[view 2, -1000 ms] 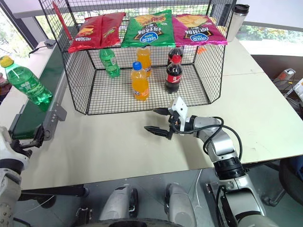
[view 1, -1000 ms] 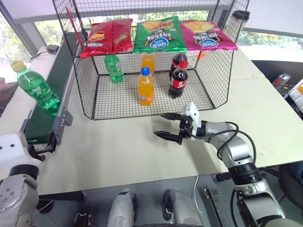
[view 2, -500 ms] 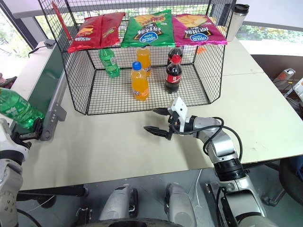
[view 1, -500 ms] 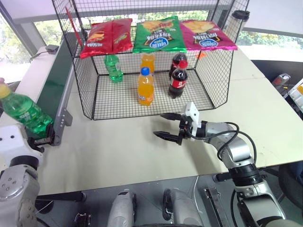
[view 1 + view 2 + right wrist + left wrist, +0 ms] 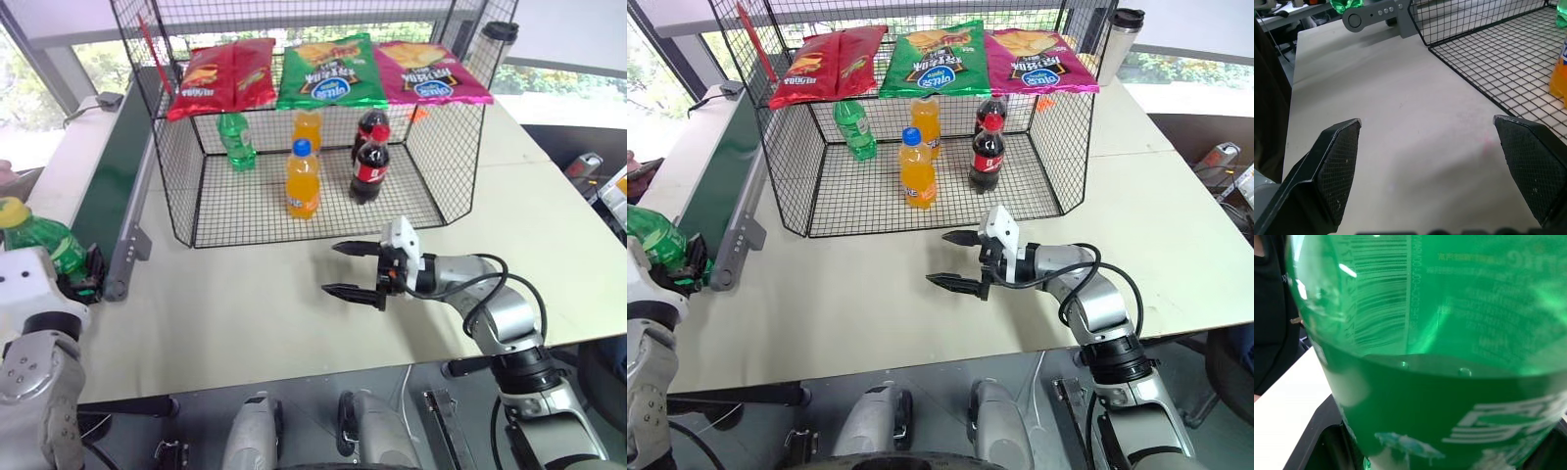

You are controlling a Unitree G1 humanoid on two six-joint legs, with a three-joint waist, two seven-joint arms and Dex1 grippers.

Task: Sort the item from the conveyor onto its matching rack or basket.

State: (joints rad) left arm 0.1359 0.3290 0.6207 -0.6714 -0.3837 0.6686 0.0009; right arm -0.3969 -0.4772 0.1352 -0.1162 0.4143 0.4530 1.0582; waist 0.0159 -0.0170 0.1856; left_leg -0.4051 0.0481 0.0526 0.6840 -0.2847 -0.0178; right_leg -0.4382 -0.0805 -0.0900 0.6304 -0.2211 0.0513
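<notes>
The yellow-capped soda bottle in my left gripper needs to be set free on the basket's bottom in front of the green bottle (image 5: pixel 239 219), as I open that gripper there.
The item, a clear-green soda bottle (image 5: pixel 44 245) with a yellow cap, stands at the near end of the conveyor (image 5: pixel 113 171), a dark-green belt with grey rails. My left gripper (image 5: pixel 86 279) is shut on the bottle's lower body, and its green label (image 5: pixel 1449 382) sits right up against the left wrist view. The black wire basket (image 5: pixel 176 186) stands beyond, to the right of the belt. My right gripper (image 5: pixel 330 267) hovers open over the bare table in front of the basket, with nothing between its fingers (image 5: pixel 1337 161).
Inside the basket stand a green bottle (image 5: pixel 235 140), two orange bottles (image 5: pixel 302 181) and two cola bottles (image 5: pixel 369 166). Chip bags (image 5: pixel 328 73) lie on its top mesh. A tumbler (image 5: pixel 497 39) stands at the back right.
The green bottle has come down the belt to its near end, and my left gripper has shut on it. The right gripper has hardly moved.
</notes>
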